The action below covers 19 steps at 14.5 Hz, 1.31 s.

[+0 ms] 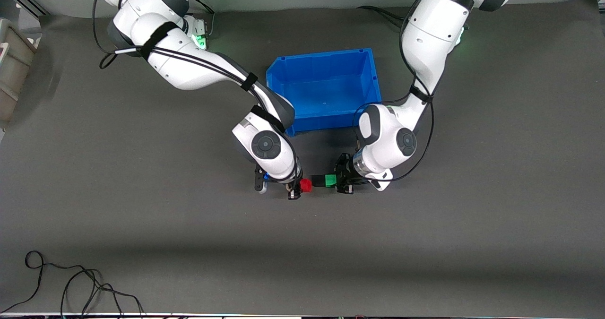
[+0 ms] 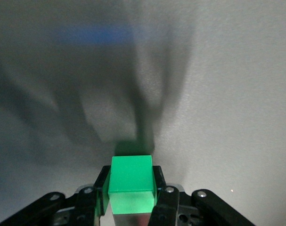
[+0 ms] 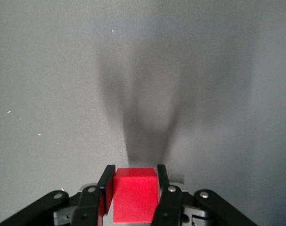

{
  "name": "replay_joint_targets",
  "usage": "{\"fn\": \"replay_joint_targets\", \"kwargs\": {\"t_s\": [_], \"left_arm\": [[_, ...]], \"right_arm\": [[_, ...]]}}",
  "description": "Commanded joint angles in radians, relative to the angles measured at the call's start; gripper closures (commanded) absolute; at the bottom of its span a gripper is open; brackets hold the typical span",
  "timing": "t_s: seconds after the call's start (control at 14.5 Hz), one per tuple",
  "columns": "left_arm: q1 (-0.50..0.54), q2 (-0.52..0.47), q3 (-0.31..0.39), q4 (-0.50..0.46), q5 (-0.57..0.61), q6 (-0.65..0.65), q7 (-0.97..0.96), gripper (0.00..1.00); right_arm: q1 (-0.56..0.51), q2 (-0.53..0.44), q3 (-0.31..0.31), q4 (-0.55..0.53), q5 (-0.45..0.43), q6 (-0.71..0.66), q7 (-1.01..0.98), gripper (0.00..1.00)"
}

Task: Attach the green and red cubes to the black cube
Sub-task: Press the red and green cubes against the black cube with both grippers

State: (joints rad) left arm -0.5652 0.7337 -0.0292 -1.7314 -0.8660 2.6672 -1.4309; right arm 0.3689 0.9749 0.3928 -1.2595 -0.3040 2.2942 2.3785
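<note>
My right gripper is going to let go of the red cube, now hanging low over the table, on the grey table (image 1: 306,184) in front of the blue bin, against the black cube.
My left gripper (image 1: 333,181) is shut on the bright green cube (image 1: 330,180); in the left wrist view the green cube (image 2: 131,176) sits between the black fingers (image 2: 165,200). The black cube (image 1: 317,181) sits against the green cube's face, toward the red one. My right gripper (image 1: 300,186) is shut on the bright red cube (image 1: 306,185); in the right wrist view the red cube (image 3: 134,194) is held between the fingers (image 3: 106,186). The red cube is right beside the black cube; I cannot tell whether they touch. All hang low over the grey table.
An empty blue bin (image 1: 326,88) stands on the table, farther from the front camera than the cubes. A grey crate (image 1: 13,68) sits at the left edge of the front view. Loose black cables (image 1: 75,286) lie near the front edge.
</note>
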Motion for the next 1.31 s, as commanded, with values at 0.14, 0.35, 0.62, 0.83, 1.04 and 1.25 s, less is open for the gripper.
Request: {"fn": "replay_joint_targets", "kwargs": {"t_s": [0.14,0.35,0.62,0.83,1.04,1.25], "left_arm": [[-0.022,0.01,0.018,0.027,-0.011,0.01,-0.043,0.98],[-0.024,0.012,0.018,0.047,-0.01,0.011,-0.082,0.98],[-0.024,0.013,0.018,0.049,-0.01,0.011,-0.085,0.98],[-0.024,0.013,0.018,0.05,-0.01,0.011,-0.086,0.97],[-0.025,0.02,0.02,0.055,0.001,0.011,-0.083,0.38],[-0.032,0.02,0.02,0.055,0.001,0.013,-0.083,0.17]], "right_arm": [[0.007,0.015,0.001,0.042,-0.018,-0.007,0.028,0.81],[0.007,0.03,0.003,0.034,-0.023,-0.01,0.021,0.81],[0.016,0.03,0.006,0.003,-0.057,-0.015,0.027,0.81],[0.021,0.03,0.006,0.005,-0.056,-0.013,0.027,0.81],[0.021,0.033,0.006,0.006,-0.058,-0.01,0.027,0.81],[0.021,0.033,0.006,0.006,-0.056,-0.009,0.025,0.77]]}}
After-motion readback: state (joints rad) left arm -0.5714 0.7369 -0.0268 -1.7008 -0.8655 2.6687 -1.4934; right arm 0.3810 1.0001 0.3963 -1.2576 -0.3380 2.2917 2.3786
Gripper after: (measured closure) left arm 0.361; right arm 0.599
